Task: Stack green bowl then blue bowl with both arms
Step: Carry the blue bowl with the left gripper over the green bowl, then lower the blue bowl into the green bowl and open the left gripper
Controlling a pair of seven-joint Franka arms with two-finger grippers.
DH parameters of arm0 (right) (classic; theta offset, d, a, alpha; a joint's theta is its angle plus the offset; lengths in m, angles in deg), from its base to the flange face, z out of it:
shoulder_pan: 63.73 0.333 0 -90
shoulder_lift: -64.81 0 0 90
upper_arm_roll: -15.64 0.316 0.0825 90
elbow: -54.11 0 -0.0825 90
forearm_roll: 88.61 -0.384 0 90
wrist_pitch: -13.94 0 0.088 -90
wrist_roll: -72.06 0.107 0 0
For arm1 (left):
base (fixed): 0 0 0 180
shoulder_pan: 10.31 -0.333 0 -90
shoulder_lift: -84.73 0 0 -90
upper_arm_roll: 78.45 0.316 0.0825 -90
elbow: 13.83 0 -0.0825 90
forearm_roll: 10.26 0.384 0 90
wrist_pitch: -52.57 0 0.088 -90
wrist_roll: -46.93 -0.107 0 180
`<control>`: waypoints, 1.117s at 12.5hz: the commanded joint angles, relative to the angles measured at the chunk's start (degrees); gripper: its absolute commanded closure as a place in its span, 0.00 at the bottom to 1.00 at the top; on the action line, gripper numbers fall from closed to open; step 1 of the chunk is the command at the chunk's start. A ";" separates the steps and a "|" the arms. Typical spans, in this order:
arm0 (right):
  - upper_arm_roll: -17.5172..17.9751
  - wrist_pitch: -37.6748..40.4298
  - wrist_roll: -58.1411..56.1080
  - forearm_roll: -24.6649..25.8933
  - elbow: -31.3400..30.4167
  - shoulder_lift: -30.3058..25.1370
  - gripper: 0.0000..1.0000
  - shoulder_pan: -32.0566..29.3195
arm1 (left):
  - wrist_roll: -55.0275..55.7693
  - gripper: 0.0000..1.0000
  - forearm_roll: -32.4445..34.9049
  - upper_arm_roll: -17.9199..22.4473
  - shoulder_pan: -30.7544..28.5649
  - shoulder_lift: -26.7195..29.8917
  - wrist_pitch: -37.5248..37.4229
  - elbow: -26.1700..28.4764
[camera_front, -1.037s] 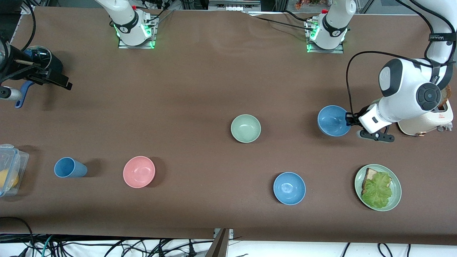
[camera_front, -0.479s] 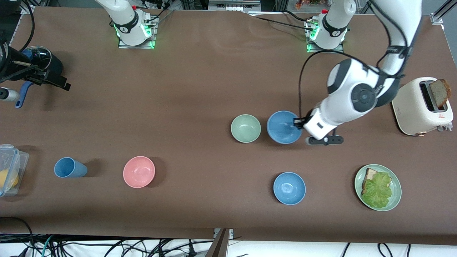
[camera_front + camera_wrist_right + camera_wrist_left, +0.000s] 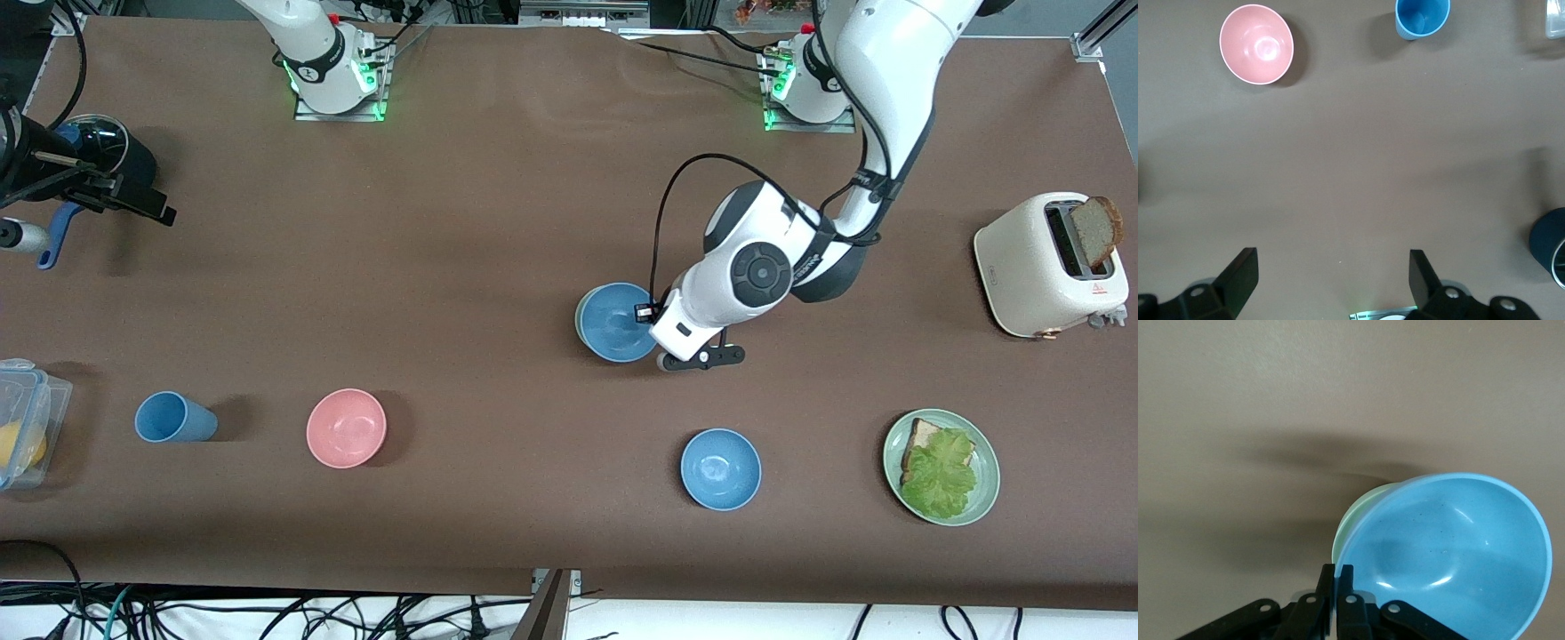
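Note:
Next, my left gripper lets go of the blue bowl inside the green bowl at the table's middle (image 3: 609, 318) (image 3: 1425, 563).
My left gripper (image 3: 644, 313) is shut on the rim of the blue bowl (image 3: 616, 322) and holds it over the green bowl (image 3: 579, 318) at the table's middle. Only a thin pale green edge shows under the blue bowl. In the left wrist view the fingers (image 3: 1337, 572) pinch the rim of the blue bowl (image 3: 1451, 553), which is tilted, with the green bowl (image 3: 1353, 519) beneath it. I cannot tell if the two bowls touch. My right gripper (image 3: 133, 194) waits open and empty, high over the right arm's end of the table; its spread jaws show in the right wrist view (image 3: 1333, 267).
A lighter sky-blue bowl (image 3: 720, 468) sits nearer the front camera. A pink bowl (image 3: 346, 428) and blue cup (image 3: 173, 418) stand toward the right arm's end, with a plastic box (image 3: 22, 418). A green plate (image 3: 989, 462) with bread and lettuce, and a toaster (image 3: 1040, 267), stand at the left arm's end.
My left arm has carried the blue bowl from near the toaster toward the table's middle until it is over the green bowl. The right arm has not moved.

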 commanded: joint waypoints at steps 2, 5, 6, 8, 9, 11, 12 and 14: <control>0.23 0.48 -0.03 0.08 -0.17 -0.25 0.00 -0.34 | 1.12 1.00 2.50 0.72 1.88 -1.31 -0.49 -0.53; 0.23 0.39 -0.03 0.08 -0.09 -0.25 0.00 -0.34 | 1.20 1.00 2.50 0.72 3.11 -1.31 -0.49 0.35; 0.23 0.04 -0.03 0.08 -0.09 -0.25 0.00 -0.34 | 1.29 1.00 2.50 0.80 3.55 -1.31 -0.49 0.70; 0.23 0.04 -0.03 0.08 -0.09 -0.25 0.00 -0.34 | 1.38 1.00 3.28 0.80 3.73 -1.40 -0.49 1.23; 0.23 0.04 -0.03 0.08 -0.09 -0.25 0.00 -0.34 | 1.73 1.00 3.38 0.80 3.64 -1.40 -0.49 1.23; 0.32 0.04 -0.02 -0.01 0.09 -0.34 0.00 -0.34 | 6.37 0.01 3.38 0.80 3.64 -1.49 -0.49 1.15; 0.67 -0.22 -0.03 -0.01 0.35 -0.43 0.00 -0.08 | 7.35 0.00 3.46 0.72 3.73 -1.23 -0.92 1.06; 0.94 -0.31 -0.03 -0.01 0.35 -0.60 0.00 0.19 | 7.09 0.00 3.46 0.72 3.21 0.70 -4.15 0.45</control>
